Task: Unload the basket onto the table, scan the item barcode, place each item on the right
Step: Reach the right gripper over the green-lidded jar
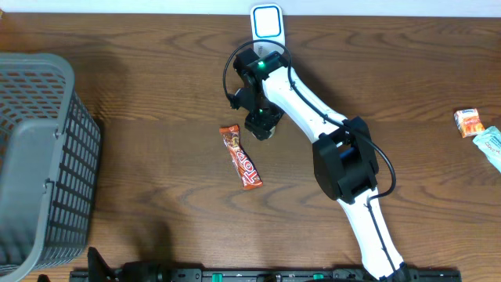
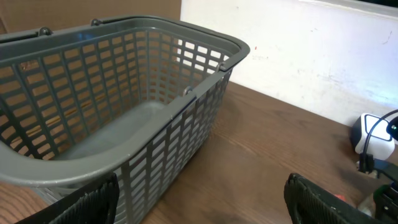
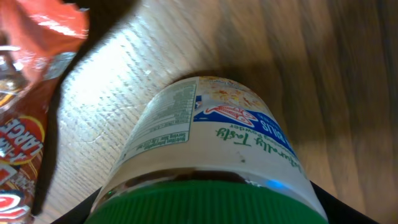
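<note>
My right gripper is holding the jar crooked with the blue logo forward, so I need to open, turn my gripper square to the scanner and grip the green lid (image 3: 205,202) before lifting.
A white-labelled jar with a green lid (image 3: 211,130) fills the right wrist view, standing on the wooden table. My right gripper (image 3: 205,208) reaches down over it, a dark finger pressed against each side of the lid. From overhead the right gripper (image 1: 261,125) covers the jar almost entirely. The white, blue-rimmed scanner (image 1: 267,21) stands at the table's far edge just behind that arm, and it also shows in the left wrist view as the scanner (image 2: 373,134). My left gripper (image 2: 202,200) is open with nothing between its fingers, raised beside the basket.
A grey plastic basket (image 1: 47,157) stands at the left, its wall (image 2: 186,130) close to the left gripper. A red-brown candy bar (image 1: 240,157) lies left of the jar. A small orange carton (image 1: 468,122) and a packet (image 1: 491,145) lie at the right edge.
</note>
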You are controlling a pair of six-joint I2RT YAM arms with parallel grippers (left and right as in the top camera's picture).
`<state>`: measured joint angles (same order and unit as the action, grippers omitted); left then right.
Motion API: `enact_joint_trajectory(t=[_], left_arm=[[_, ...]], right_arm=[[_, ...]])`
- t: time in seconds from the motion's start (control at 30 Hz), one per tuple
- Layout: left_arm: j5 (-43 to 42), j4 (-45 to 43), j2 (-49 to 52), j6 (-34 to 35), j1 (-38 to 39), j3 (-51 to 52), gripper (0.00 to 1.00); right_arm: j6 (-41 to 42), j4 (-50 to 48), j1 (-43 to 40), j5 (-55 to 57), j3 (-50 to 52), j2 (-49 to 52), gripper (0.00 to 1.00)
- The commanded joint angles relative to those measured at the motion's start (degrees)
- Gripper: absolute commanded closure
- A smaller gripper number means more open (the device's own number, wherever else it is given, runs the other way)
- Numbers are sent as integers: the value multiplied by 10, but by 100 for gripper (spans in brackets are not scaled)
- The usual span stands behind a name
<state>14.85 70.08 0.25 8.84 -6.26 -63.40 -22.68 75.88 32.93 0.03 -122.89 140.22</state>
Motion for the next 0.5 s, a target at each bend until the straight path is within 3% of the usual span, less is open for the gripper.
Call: enact_joint_trajectory(t=[0.0,0.23,0.47], left_arm=[[-8,-2,-1,1,2,1,15],[-8,-2,-1,1,2,1,15],[-8,-2,-1,1,2,1,15]], right_arm=[[120,6,-2,56,-2,1,47],[351,15,-5,57,-2,1,47],[719,43,-10,57,-2,1,48]])
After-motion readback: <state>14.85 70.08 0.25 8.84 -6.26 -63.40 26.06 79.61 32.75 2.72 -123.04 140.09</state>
